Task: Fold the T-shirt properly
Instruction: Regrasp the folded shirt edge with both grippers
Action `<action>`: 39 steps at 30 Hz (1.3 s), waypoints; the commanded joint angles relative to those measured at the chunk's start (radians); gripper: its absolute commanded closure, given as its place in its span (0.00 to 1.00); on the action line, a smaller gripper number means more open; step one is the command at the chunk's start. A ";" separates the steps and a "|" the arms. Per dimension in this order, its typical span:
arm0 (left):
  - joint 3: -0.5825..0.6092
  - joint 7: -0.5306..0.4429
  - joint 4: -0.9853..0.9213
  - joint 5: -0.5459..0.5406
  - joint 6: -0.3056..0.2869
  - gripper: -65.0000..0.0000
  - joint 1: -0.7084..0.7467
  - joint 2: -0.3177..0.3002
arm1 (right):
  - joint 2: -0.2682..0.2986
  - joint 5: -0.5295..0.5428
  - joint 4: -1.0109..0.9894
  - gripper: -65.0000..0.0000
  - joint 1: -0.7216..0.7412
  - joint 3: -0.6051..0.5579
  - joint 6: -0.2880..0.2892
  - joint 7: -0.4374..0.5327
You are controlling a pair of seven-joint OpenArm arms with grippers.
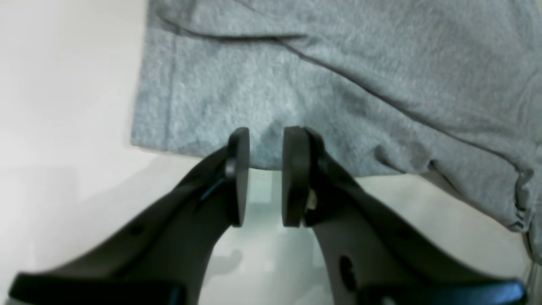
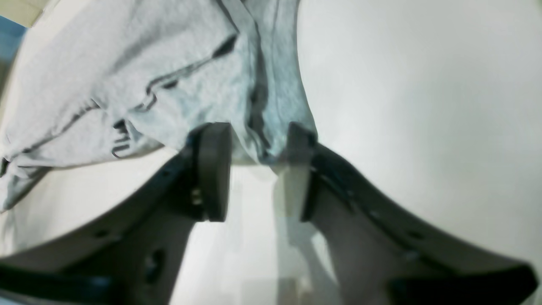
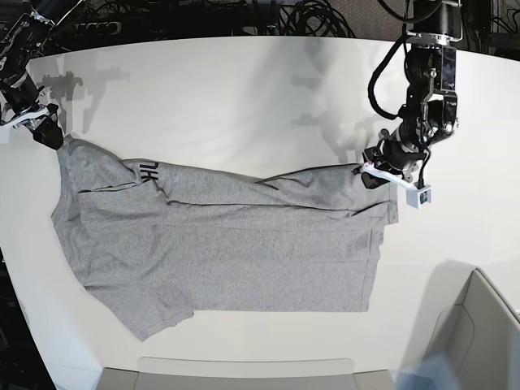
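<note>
Next, my right gripper takes a deeper grip along the T-shirt's side point(image 2: 289, 104), as the shirt's corner sits shallow between its fingers, before I pull the shirt's wavy top edge straight.
The heather-grey T-shirt point(image 3: 227, 244) lies spread on the white table point(image 3: 244, 97), its upper part folded over so that black lettering point(image 3: 148, 169) shows near its left end. My left gripper point(image 3: 372, 173) is at the shirt's upper right corner. In the left wrist view the gripper point(image 1: 267, 135) is open, its tips at the cloth's point(image 1: 338, 63) edge. My right gripper point(image 3: 50, 134) is at the shirt's upper left corner. In the right wrist view the gripper point(image 2: 258, 131) is open, with a bunched fold of the shirt point(image 2: 127, 63) between its tips.
A grey box point(image 3: 479, 333) stands at the table's lower right corner. A flat grey tray point(image 3: 244, 370) lies along the front edge. Cables point(image 3: 244, 16) run behind the far edge. The table's edge curves close to my right gripper.
</note>
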 commanded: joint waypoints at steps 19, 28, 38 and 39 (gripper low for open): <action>-0.005 -0.014 0.017 -0.002 -0.004 0.77 -0.014 -0.014 | 0.008 0.009 0.066 0.34 0.029 -0.024 0.014 0.035; -0.007 -0.015 0.018 -0.002 -0.004 0.77 0.008 -0.014 | -0.003 0.006 0.066 0.55 0.026 -0.024 0.014 0.035; -0.007 -0.015 0.020 -0.002 -0.004 0.77 0.018 -0.014 | -0.003 0.005 0.034 0.74 0.029 -0.024 0.014 0.035; -0.007 -0.015 0.023 -0.002 -0.004 0.77 0.026 -0.015 | 0.001 0.005 0.019 0.74 0.037 -0.025 0.014 0.035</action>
